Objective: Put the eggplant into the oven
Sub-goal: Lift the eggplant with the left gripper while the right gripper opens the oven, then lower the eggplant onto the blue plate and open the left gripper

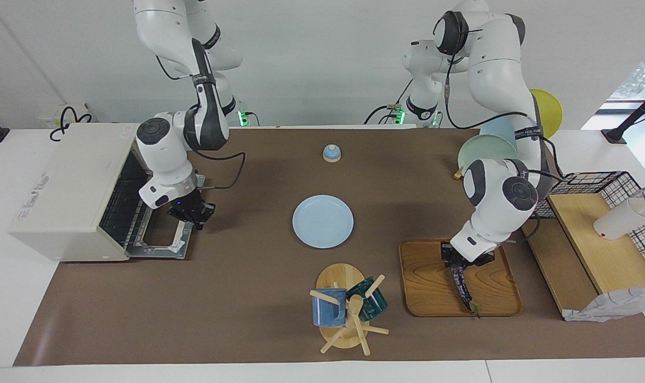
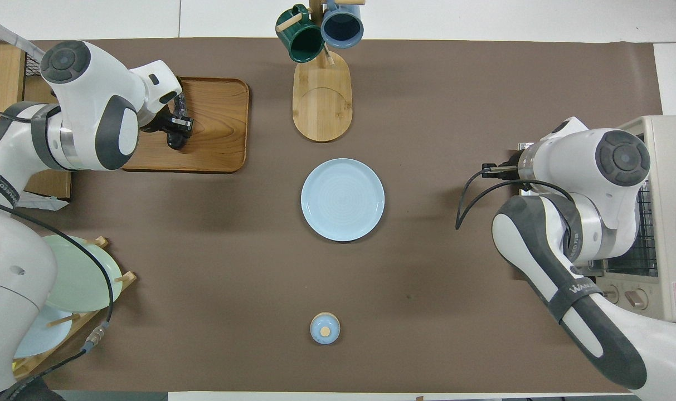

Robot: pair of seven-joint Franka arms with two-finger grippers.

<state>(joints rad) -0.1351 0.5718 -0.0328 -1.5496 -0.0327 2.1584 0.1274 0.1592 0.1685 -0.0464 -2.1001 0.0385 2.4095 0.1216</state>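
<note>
My left gripper is to let go next. It will release the eggplant on the light blue plate (image 2: 360, 181), a little toward the oven.
The eggplant (image 1: 465, 290) lies slantwise on a wooden tray (image 1: 428, 287) toward the left arm's end of the table, its green stem at the tray's edge farther from the robots. My left gripper (image 1: 454, 266) is down on its nearer end and shut on it. In the overhead view a short piece of eggplant (image 2: 181, 103) shows beside that gripper (image 2: 175, 133); the hand hides the remainder. The off-white oven (image 1: 61, 186) stands at the right arm's end with its door (image 1: 160, 246) folded down and its wire rack (image 1: 121, 207) showing. My right gripper (image 1: 195, 214) hangs shut and empty over the door.
A light blue plate (image 1: 322, 221) lies mid-table. A mug tree (image 1: 346, 311) with a blue and a green mug stands farther from the robots, a small blue lidded pot (image 1: 331, 153) nearer. A plate rack (image 1: 487, 151), wire basket (image 1: 599, 183) and white cup (image 1: 620, 221) are beside the tray.
</note>
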